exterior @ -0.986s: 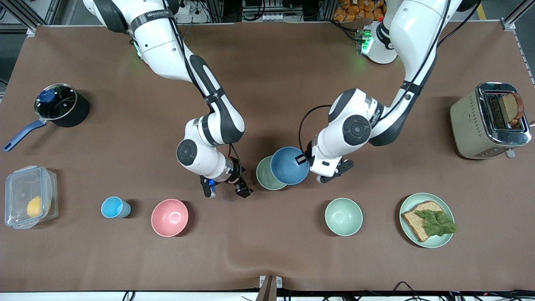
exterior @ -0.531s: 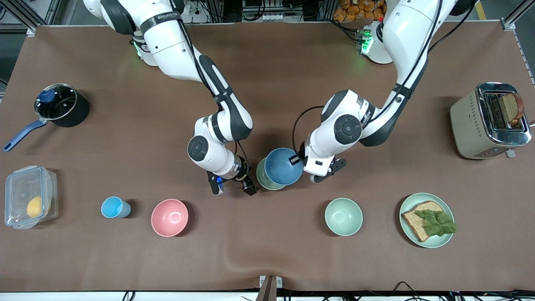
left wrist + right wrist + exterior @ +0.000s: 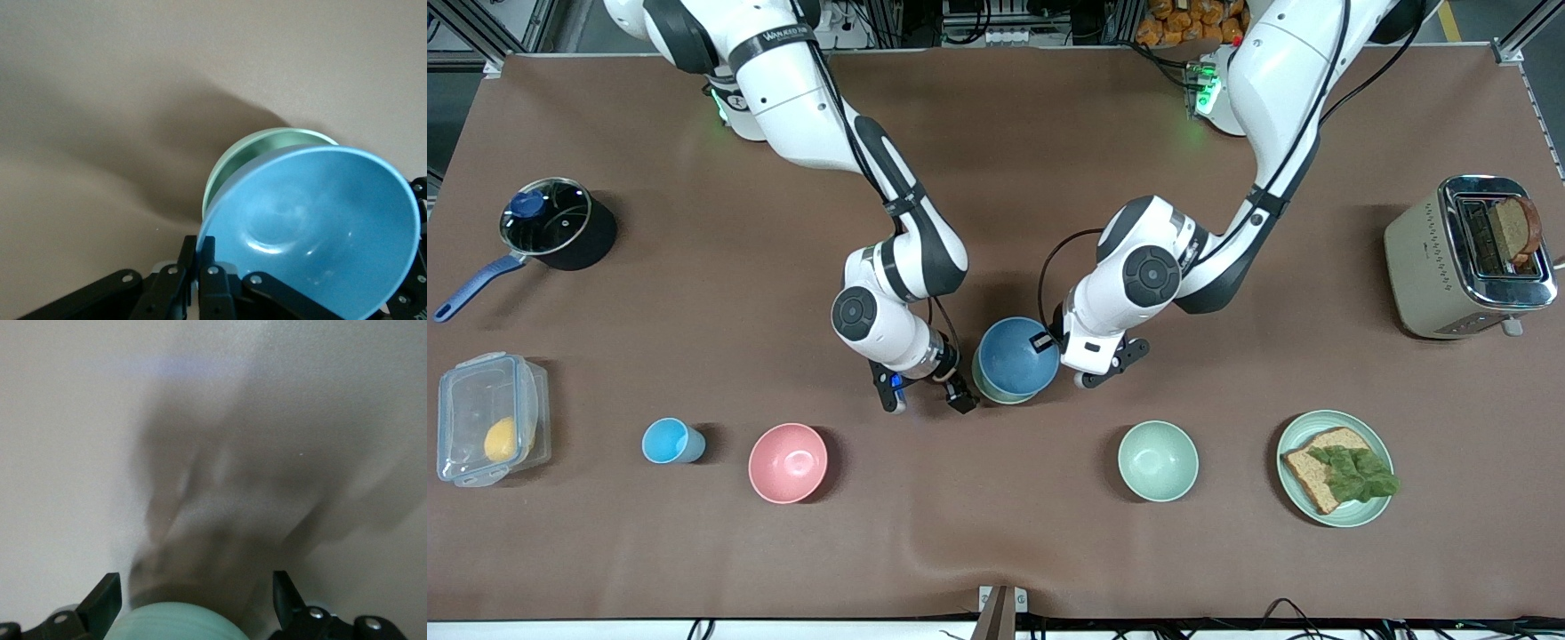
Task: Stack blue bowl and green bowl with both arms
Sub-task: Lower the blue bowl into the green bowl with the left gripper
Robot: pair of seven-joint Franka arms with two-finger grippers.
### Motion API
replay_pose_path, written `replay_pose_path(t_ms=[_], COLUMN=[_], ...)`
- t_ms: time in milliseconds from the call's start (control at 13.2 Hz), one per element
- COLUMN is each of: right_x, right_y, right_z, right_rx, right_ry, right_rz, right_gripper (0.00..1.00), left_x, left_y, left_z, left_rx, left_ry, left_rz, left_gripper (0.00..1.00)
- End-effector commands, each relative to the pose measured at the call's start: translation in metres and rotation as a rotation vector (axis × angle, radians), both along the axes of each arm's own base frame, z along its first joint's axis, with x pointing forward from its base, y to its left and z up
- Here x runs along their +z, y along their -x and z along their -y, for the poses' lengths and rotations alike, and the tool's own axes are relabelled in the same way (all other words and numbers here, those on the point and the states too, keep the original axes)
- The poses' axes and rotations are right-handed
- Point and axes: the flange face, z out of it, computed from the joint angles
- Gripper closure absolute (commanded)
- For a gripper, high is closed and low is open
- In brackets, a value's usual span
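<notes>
Next, my left gripper lowers the blue bowl into the green bowl point(image 3: 1008, 366) point(image 3: 309, 223) between my two grippers.
The blue bowl point(image 3: 1014, 356) hangs tilted in my left gripper point(image 3: 1046, 341), which is shut on its rim. It sits over the green bowl point(image 3: 980, 385), which stands on the table and shows only as a sliver of rim. In the left wrist view the fingers point(image 3: 212, 257) pinch the blue bowl's point(image 3: 313, 233) rim, with the green bowl point(image 3: 257, 150) under it. My right gripper point(image 3: 925, 400) is open, low beside the green bowl toward the right arm's end. In the right wrist view the green bowl point(image 3: 170, 623) lies between the spread fingers.
A pink bowl point(image 3: 788, 462), a light-blue cup point(image 3: 667, 441), a pale mint bowl point(image 3: 1158, 460) and a plate with bread point(image 3: 1360, 511) stand nearer the camera. A toaster point(image 3: 1423, 258), a pot point(image 3: 560, 222) and a plastic container point(image 3: 487, 418) stand at the table's ends.
My left arm carried the blue bowl toward the right arm's end until it covers nearly all of the green bowl. My right gripper moved closer to the green bowl.
</notes>
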Motion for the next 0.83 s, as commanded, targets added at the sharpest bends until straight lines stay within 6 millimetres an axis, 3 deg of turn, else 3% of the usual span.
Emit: replay_pose_path(t_ms=[0,758], right_x=[-0.001,-0.002], right_y=[-0.003,-0.003], right_z=[-0.006,-0.005], right_rx=[-0.007,-0.008], right_ry=[0.012,0.014], right_rz=[0.01,0.009], right_gripper=[0.0,0.0], left_x=[-0.005,-0.032], left_y=[-0.002,0.001], left_z=[0.009,0.016], left_rx=[0.03,0.014], left_ry=[0.017,0.011], left_rz=[0.011,0.029], left_gripper=[1.0,1.0])
